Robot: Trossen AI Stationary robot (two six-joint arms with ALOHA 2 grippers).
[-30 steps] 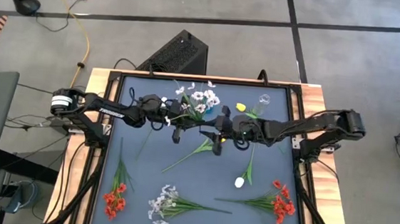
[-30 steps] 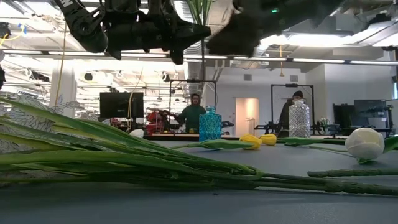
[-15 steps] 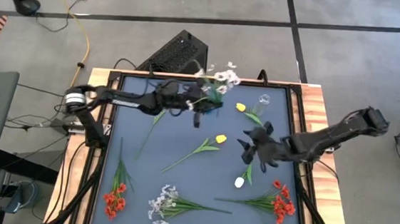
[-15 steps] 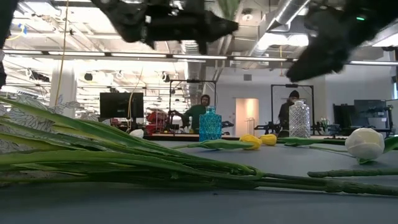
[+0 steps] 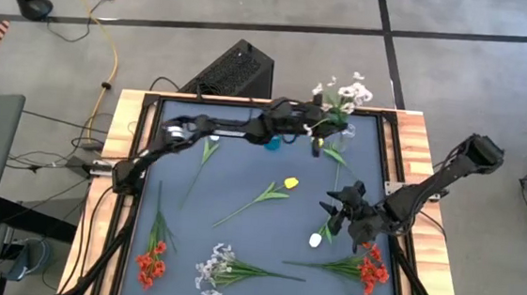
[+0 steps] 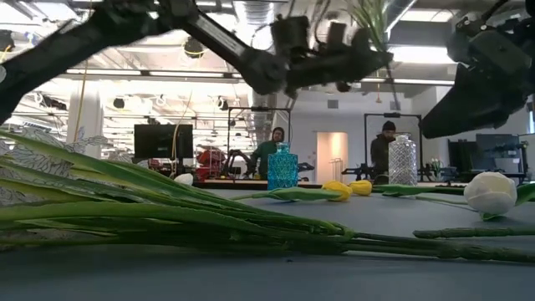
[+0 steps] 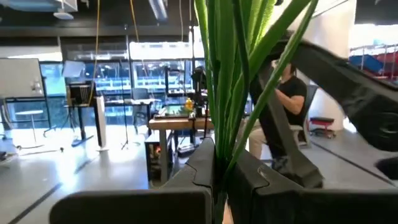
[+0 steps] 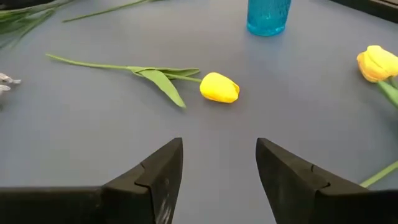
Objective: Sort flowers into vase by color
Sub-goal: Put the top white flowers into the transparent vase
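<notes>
My left gripper is to let go of the pale spray inside the clear vase (image 5: 349, 127), with the stems down, beyond the white tulip.
My left gripper (image 5: 316, 138) is high over the table's far right part, close to the clear vase (image 5: 348, 131), and is shut on a pale spray of tiny blossoms (image 5: 341, 90). The low view shows the same gripper (image 6: 368, 58) above the clear vase (image 6: 402, 160). My right gripper (image 5: 348, 211) hangs open over the right half of the table, near a white tulip (image 5: 316, 238) that lies flat. Its wrist view faces a lying yellow tulip (image 8: 219, 87) and the blue vase (image 8: 268, 15). The blue vase (image 5: 272, 144) stands at the far side. My left gripper pinches the spray's bundle of green stems (image 7: 227, 93) between its two fingers (image 7: 199, 174). The fingers reach in about level from the table's left and lie across the stems. The spray is lifted clear and stands roughly upright, with its blossoms above the fingers.
Red blossom clusters lie near the front left (image 5: 151, 261) and front right (image 5: 367, 269). Another pale spray (image 5: 215, 266) lies at the near edge. A second yellow tulip (image 8: 376, 62) lies near the clear vase. People stand in the room beyond the table.
The left gripper has carried the spray from the table's middle toward the far right, rising, and now is by the clear vase. The right gripper has drawn away from the left one, toward the table's right and near edge, and has come lower.
</notes>
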